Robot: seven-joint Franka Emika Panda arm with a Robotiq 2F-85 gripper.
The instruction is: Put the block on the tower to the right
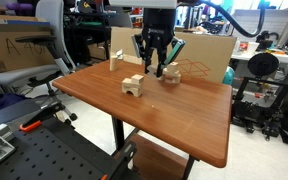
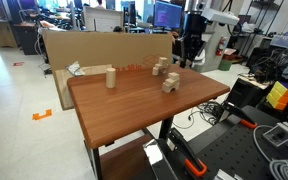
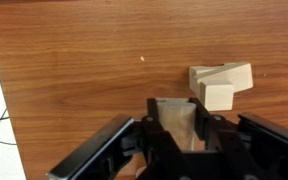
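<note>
I will let go of the block with my gripper on top of the small cube [image 1: 138,72] [image 3: 217,93] that caps the short, wide, pale tower. The block is now held close beside the tower.
In the wrist view my gripper [image 3: 174,135] is shut on the block [image 3: 173,118], a chunky pale-wood piece held between the two black fingers above the table. The tower [image 3: 221,86], a squat pale stack with a wider base, stands just beyond and to the right of the jaws. In both exterior views the gripper [image 1: 154,66] [image 2: 190,55] hangs close beside the tower [image 1: 171,73] [image 2: 162,67], a little above the tabletop. The held block is mostly hidden by the fingers in those views.
A pale stack with an arch-shaped gap [image 1: 133,86] [image 2: 170,84] stands nearer the table's middle. A slim upright pale block [image 1: 115,62] [image 2: 111,77] stands farther off. A cardboard sheet [image 1: 199,50] lines the wooden table's [image 1: 174,115] back edge.
</note>
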